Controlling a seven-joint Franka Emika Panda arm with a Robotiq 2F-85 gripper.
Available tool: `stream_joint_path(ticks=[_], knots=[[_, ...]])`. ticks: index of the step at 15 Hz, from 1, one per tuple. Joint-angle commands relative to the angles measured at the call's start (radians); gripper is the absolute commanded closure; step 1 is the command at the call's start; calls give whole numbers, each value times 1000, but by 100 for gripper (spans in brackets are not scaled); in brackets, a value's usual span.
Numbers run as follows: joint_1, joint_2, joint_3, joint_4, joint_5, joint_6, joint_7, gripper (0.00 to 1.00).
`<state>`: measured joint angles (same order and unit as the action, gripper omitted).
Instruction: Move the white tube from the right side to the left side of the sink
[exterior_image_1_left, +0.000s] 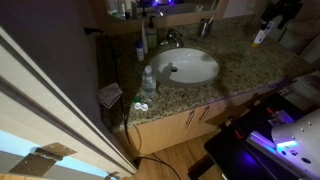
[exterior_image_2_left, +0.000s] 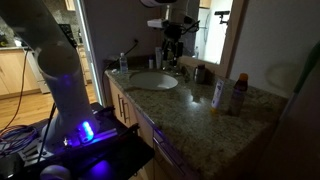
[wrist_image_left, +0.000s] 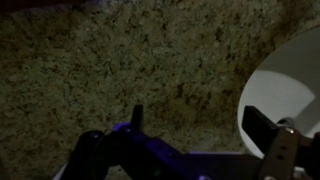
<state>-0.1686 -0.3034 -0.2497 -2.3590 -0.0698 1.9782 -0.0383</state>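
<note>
The robot's gripper needs to next go to the upper end of the white tube (exterior_image_1_left: 265, 28) standing on the counter beside the sink and close there.
The white tube (exterior_image_1_left: 261, 36) stands on the granite counter to the right of the sink (exterior_image_1_left: 188, 66). It also shows in an exterior view (exterior_image_2_left: 218, 95), on the near side of the sink (exterior_image_2_left: 152, 80). My gripper (exterior_image_2_left: 172, 35) hangs over the counter between the sink and the tube. In the wrist view the gripper (wrist_image_left: 200, 120) is open and empty. Below it lies bare speckled granite, with the sink's white rim (wrist_image_left: 290, 90) at the right. The tube is out of the wrist view.
A clear water bottle (exterior_image_1_left: 148, 80) stands left of the sink, with small items (exterior_image_1_left: 140, 105) and a paper (exterior_image_1_left: 110, 95) near the counter's edge. A bottle with an orange cap (exterior_image_2_left: 240, 95) stands beside the tube. The chrome faucet (exterior_image_1_left: 170, 40) is behind the basin.
</note>
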Motion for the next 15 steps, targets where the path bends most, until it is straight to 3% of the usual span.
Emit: stream_joint_path(ticks=[1,3,4,7,9,14,15], knots=[[-69,148,-55,167,56,20,40,0],[-93,174,-78,246,103,-26,84,0],[-85,117,-58,155,65,17,47,0],[-101,156,-74,224,90,3,65,0],[-120,268,-89,305,122,-4,187,0],[-180,394,-146,452,280,-54,276,0],[-167,340,-129,377,224,-3,245,0]])
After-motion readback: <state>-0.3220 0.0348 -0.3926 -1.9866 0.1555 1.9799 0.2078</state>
